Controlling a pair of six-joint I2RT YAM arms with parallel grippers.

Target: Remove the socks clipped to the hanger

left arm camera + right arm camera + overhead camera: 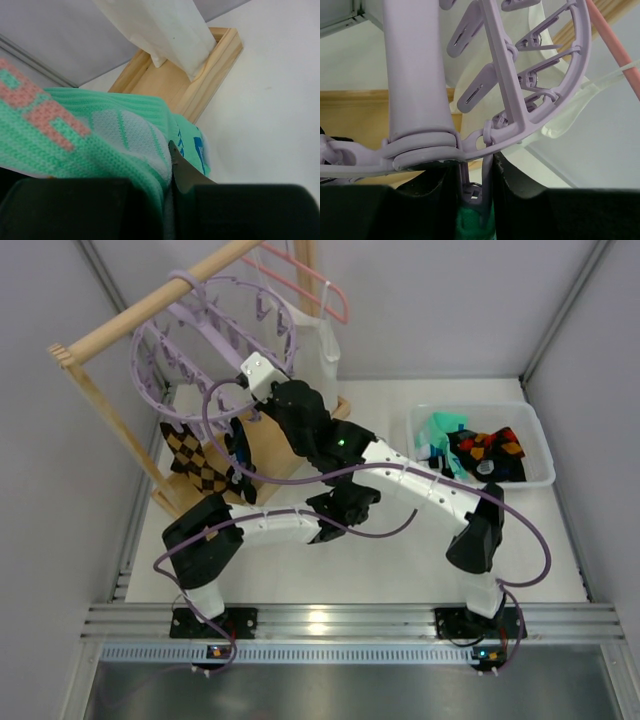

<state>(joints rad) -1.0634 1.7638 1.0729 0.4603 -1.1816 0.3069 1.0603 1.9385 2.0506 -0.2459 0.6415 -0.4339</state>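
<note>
My left gripper has the mint-green sock to put away. Next, I let go of it with that gripper in the white bin (452,462), beside the black socks.
The lavender hanger (215,330) hangs on the wooden rail (150,305) at the back left; its ring (555,95) and clips fill the right wrist view. My right gripper (476,195) is shut on one lavender clip (472,192), which grips a mint-green sock (475,225) below. My left gripper (172,200) is shut on that mint-green sock (100,145), which has pink, white and blue marks. In the top view the right gripper sits at the ring's right edge, the left one largely hidden by the right arm (300,420). A brown checked sock (200,468) still hangs clipped.
A white bin (535,475) with holes in its sides at the right holds mint-green and black socks (480,450). A long white cloth (165,30) hangs from a pink coat hanger (310,280) over the wooden base frame (200,85). Side walls stand close on both sides.
</note>
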